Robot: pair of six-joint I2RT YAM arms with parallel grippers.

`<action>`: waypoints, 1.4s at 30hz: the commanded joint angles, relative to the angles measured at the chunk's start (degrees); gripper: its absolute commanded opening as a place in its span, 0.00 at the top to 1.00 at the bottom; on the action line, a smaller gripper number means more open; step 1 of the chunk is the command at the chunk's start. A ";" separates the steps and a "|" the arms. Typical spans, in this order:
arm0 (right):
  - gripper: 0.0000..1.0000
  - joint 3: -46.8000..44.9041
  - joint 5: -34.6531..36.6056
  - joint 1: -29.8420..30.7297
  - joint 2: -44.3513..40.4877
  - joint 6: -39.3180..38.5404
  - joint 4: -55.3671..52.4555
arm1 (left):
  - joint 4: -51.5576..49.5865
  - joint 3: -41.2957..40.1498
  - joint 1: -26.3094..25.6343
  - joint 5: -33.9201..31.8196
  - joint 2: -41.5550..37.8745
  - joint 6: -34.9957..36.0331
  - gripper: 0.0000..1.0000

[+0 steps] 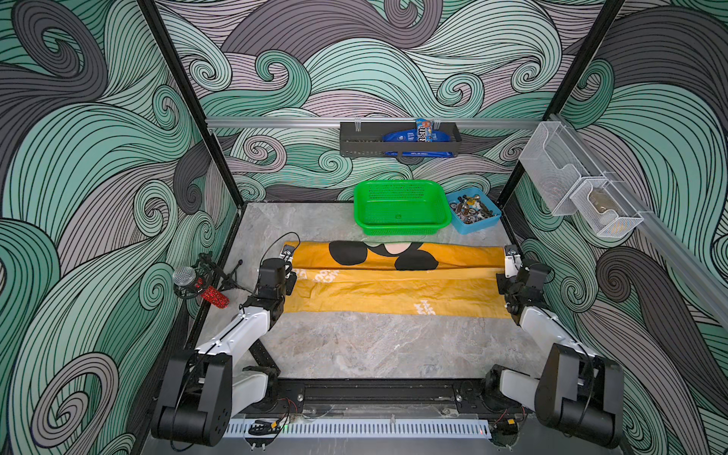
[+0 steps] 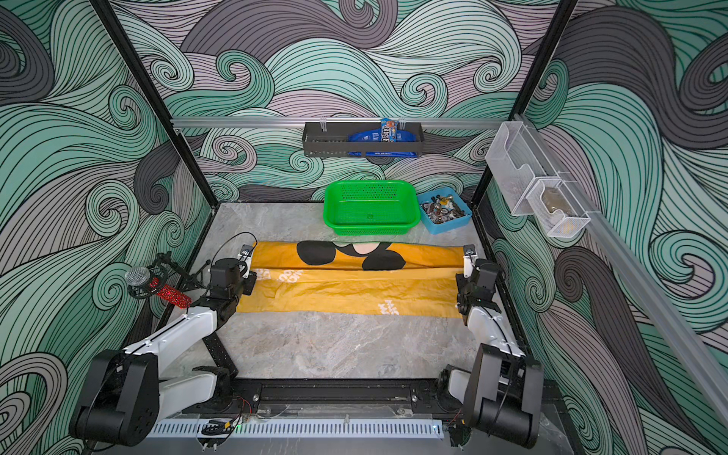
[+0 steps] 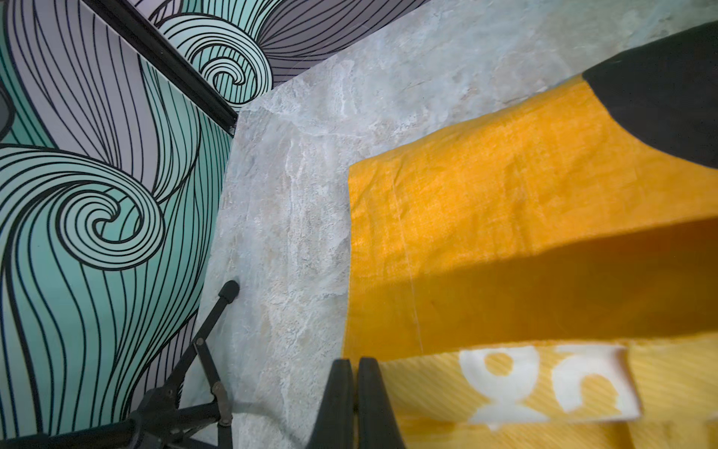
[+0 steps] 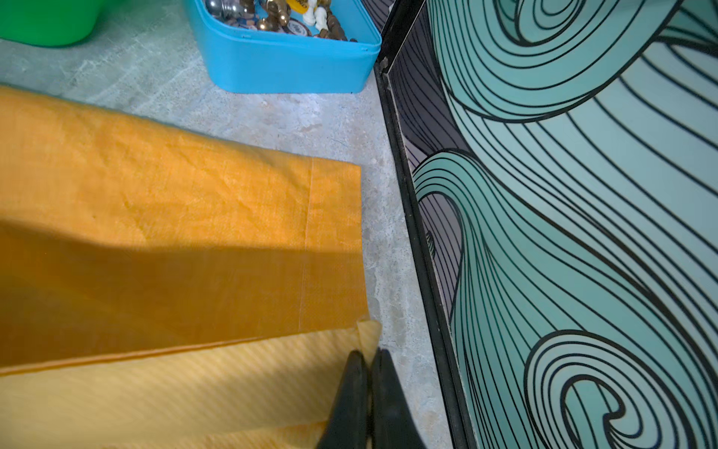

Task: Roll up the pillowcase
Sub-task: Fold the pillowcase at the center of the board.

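Observation:
Next, my left gripper lets go of the edge of the folded layer at the pillowcase's near corner on the microphone side (image 1: 287, 309).
The mustard-yellow pillowcase (image 1: 394, 293) (image 2: 354, 293) lies across the middle of the table from side to side. Its far strip shows the black cartoon print. A nearer layer with white lettering lies folded over it. My left gripper (image 1: 294, 275) (image 2: 252, 275) sits at the cloth's left edge. In the left wrist view the gripper (image 3: 355, 362) is shut on the corner of the lettered layer of the pillowcase (image 3: 505, 194). My right gripper (image 1: 499, 278) (image 2: 459, 282) sits at the right edge. In the right wrist view the gripper (image 4: 368, 353) pinches a corner of the pillowcase (image 4: 155, 194) that pokes up past the tips.
A green basket (image 1: 402, 208) and a blue box of small parts (image 1: 474, 212) stand just behind the cloth. A red microphone on a black stand (image 1: 199, 285) is by the left wall, close to my left arm. A black shelf (image 1: 398, 140) and mesh bins (image 1: 571, 189) hang on the walls.

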 commanded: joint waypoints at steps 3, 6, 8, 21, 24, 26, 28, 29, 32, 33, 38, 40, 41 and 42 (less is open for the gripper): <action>0.94 -0.42 4.80 0.92 -2.54 -1.09 1.72 | -0.58 0.21 -0.39 -4.81 -0.61 0.11 1.00; 0.94 -1.19 7.06 1.19 -3.74 -2.41 1.71 | -1.86 0.89 -0.97 -4.84 -0.39 -0.13 1.00; 0.94 -1.51 7.34 1.36 -4.41 -3.14 1.11 | -1.30 0.22 -1.41 -5.55 -0.26 0.26 1.00; 0.85 -11.20 9.45 2.59 -9.10 -6.85 0.60 | -0.86 -0.81 -4.10 -6.42 1.52 -0.29 1.00; 0.82 -11.31 10.04 3.00 -9.99 -7.30 -0.32 | -1.31 -1.32 -4.28 -7.30 0.85 -1.00 1.00; 0.81 -11.67 10.67 3.27 -10.84 -7.87 -1.21 | -1.23 -1.81 -4.37 -7.88 0.06 -1.01 1.00; 0.74 -12.01 11.68 3.66 -11.74 -8.57 -2.23 | -1.46 -2.11 -4.37 -8.67 -0.73 -1.67 1.00; 0.66 -12.08 12.04 3.84 -12.10 -9.05 -2.85 | -1.57 -2.41 -4.46 -8.85 -1.11 -1.88 1.00; 0.56 -12.08 13.20 4.76 -13.68 -10.59 -4.70 | -1.60 -3.07 -4.79 -9.67 -2.30 -2.87 0.99; 0.54 -12.09 13.69 4.92 -14.44 -11.25 -5.48 | -1.56 -3.25 -4.85 -9.94 -2.67 -3.10 0.97; 0.47 -8.04 12.81 6.03 -16.69 -13.44 -10.70 | -1.49 -3.14 -5.39 -11.84 -4.33 -4.03 0.92; 0.45 -5.67 11.66 6.62 -16.79 -14.75 -13.26 | -1.74 -3.01 -5.43 -12.14 -4.87 -4.13 0.92; 0.42 -4.30 10.28 7.06 -16.87 -15.71 -14.82 | -1.92 -2.86 -5.51 -12.37 -5.09 -4.38 0.91; 0.40 -3.04 9.82 7.77 -16.87 -16.29 -16.75 | -2.23 -2.83 -5.51 -12.46 -5.40 -4.72 0.90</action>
